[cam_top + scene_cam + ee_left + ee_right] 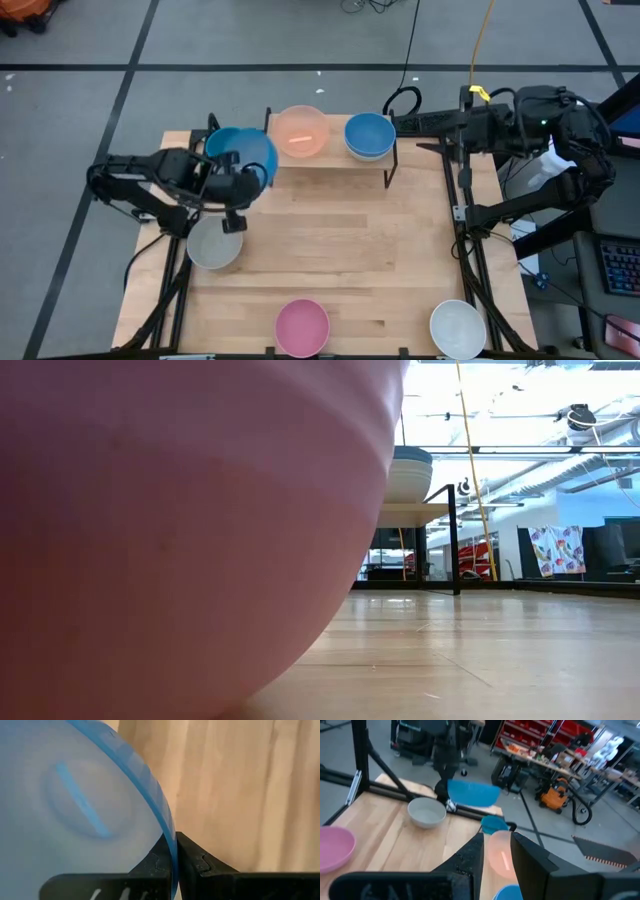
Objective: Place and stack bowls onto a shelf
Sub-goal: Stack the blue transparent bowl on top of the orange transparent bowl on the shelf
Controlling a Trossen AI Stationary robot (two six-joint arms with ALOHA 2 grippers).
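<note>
The robot's left gripper will release the light blue bowl inside the orange-pink bowl (301,128) on the shelf board.
My left gripper (243,183) is shut on a light blue bowl (242,155), held above the table's far left, beside the left end of the shelf (335,157). An orange-pink bowl (300,131) and a blue bowl (368,133) stacked on a paler one rest on the shelf board. In the right wrist view a teal bowl (494,824) sits below the held bowl (472,793). A grey-white bowl (214,244), a pink bowl (302,327) and a white bowl (458,328) stand on the table. My right gripper (497,862) waits open at the far right, raised. My left gripper pinches the light blue bowl's rim (173,851) between its two fingers, one finger (155,862) inside the bowl and the other (197,862) outside. The fingers slant down onto it. The bowl is lifted clear of the table and tilted.
The shelf's black legs (392,165) stand at its corners. The table's middle (340,240) between the shelf and the near bowls is bare wood. The pink bowl (180,530) fills the left of the low view. The right arm's frame (465,215) runs along the right edge.
</note>
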